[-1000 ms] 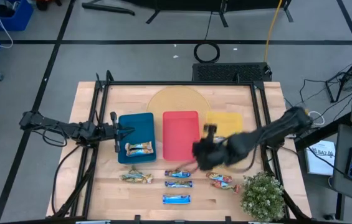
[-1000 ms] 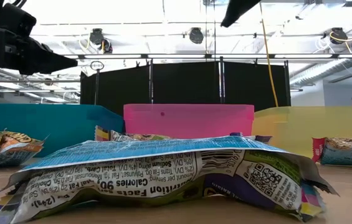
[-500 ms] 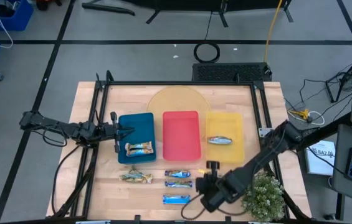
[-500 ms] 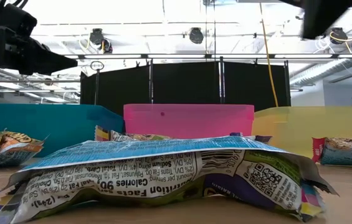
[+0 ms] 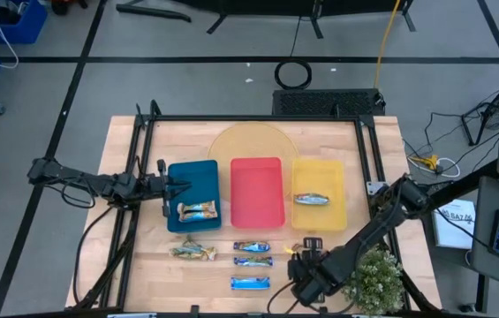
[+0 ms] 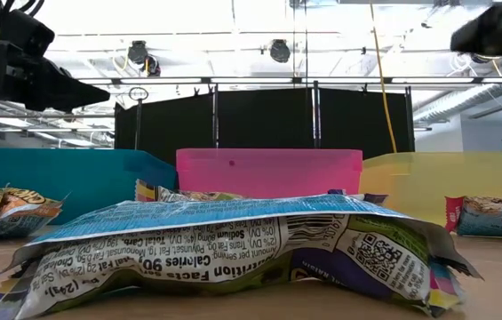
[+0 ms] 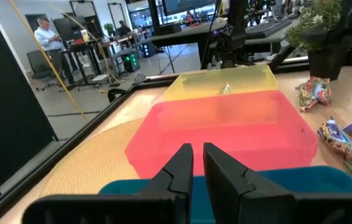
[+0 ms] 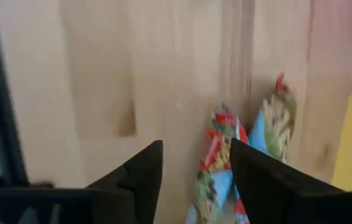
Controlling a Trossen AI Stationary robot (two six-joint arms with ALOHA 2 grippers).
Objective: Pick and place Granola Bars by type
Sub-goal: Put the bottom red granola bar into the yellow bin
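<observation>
Next, I move my right gripper away from the trays and grip only the front bar (image 8: 212,160), because two red-orange-silver bars lie close together, with one finger over them.
My right gripper (image 8: 194,165) is open, pointing down over two red-orange-silver bars (image 8: 216,158) that lie flat on the table near its front edge; in the high view (image 5: 306,265) it hides most of them (image 5: 298,250). My left gripper (image 7: 197,165) is slightly open and empty above the blue tray's (image 5: 193,181) left side. Two tan-gold bars (image 5: 198,210) lie in the blue tray, and a blue-silver bar (image 5: 311,199) in the yellow tray (image 5: 330,177). Two tan-gold bars (image 5: 192,252) and three blue-white bars (image 5: 252,246) (image 5: 253,261) (image 5: 249,283) lie on the table.
The red tray (image 5: 258,190) stands between the blue and yellow trays. A potted plant (image 5: 373,278) stands at the table's front right, close beside my right gripper. A round yellow mat (image 5: 249,141) lies behind the trays. A black frame (image 5: 143,141) borders the table.
My right gripper has gone from over the red and yellow trays toward the table's near edge and now stands over the two red-orange-silver bars on the table. The bar in the yellow tray, which the arm covered a second ago, now shows.
</observation>
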